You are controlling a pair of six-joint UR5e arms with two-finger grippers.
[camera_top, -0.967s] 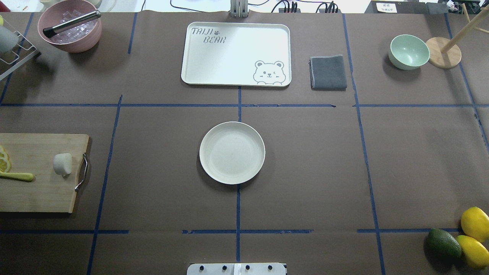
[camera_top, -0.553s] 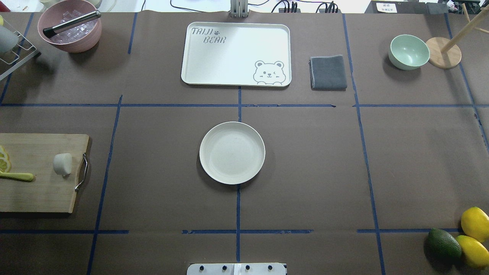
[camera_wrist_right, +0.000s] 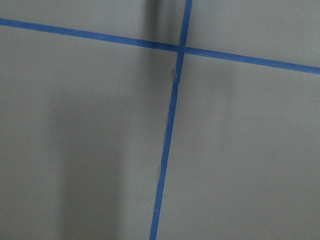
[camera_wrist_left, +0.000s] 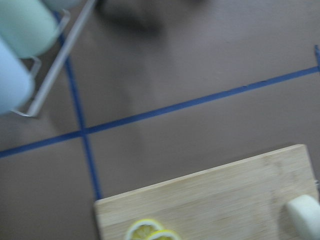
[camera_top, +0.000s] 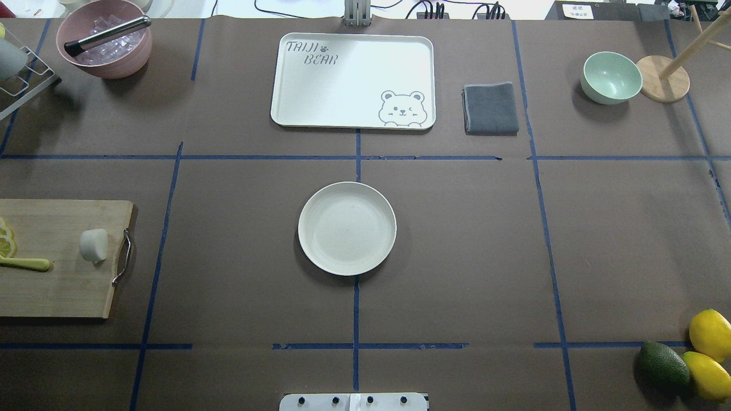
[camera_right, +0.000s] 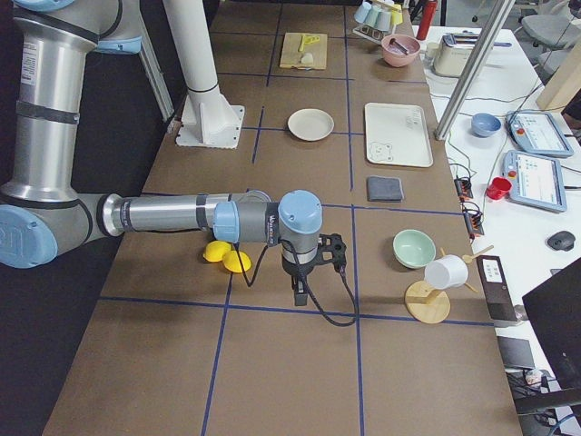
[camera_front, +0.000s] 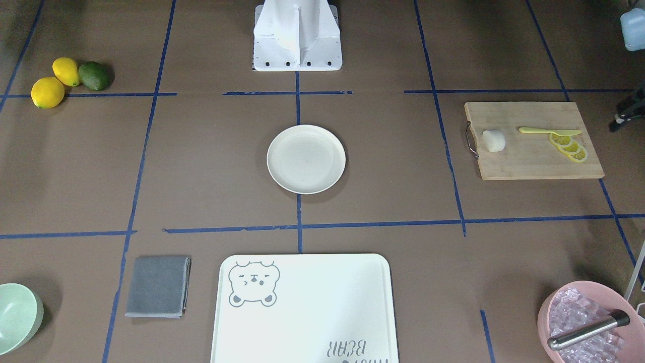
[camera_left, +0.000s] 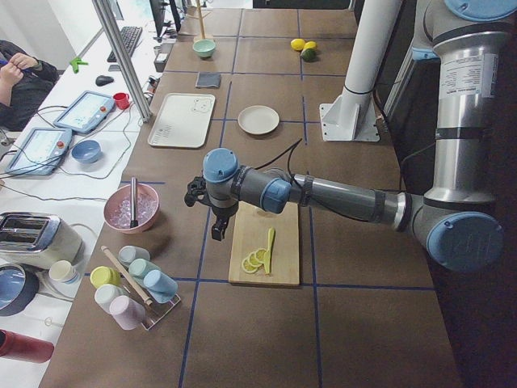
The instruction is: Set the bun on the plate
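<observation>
The next step is for my left gripper to close around the sides of the bun (camera_front: pixel 493 138) (camera_wrist_left: pixel 307 220), which is lying on the wooden cutting board near the board's metal handle.
The bun (camera_top: pixel 93 245) is a small white lump lying on a wooden cutting board (camera_top: pixel 57 285) at the table's left end, near the board's metal handle. It also shows in the front view as the bun (camera_front: pixel 494 140) and at the edge of the left wrist view as the bun (camera_wrist_left: pixel 305 216). The plate (camera_top: pixel 346 228), round and cream-white, sits empty at the table's centre. My left gripper (camera_left: pixel 216 234) hangs above the table beside the board, its fingers open. My right gripper (camera_right: pixel 300 295) hangs over the right end, open.
Lemon slices (camera_top: pixel 5 242) and a yellow-green utensil (camera_top: pixel 23 264) share the board. A bear tray (camera_top: pixel 352 80), grey cloth (camera_top: pixel 491 108), green bowl (camera_top: pixel 611 77) and pink bowl of ice (camera_top: pixel 104 40) line the far side. Lemons (camera_top: pixel 708 334) and an avocado (camera_top: pixel 663 363) lie near right.
</observation>
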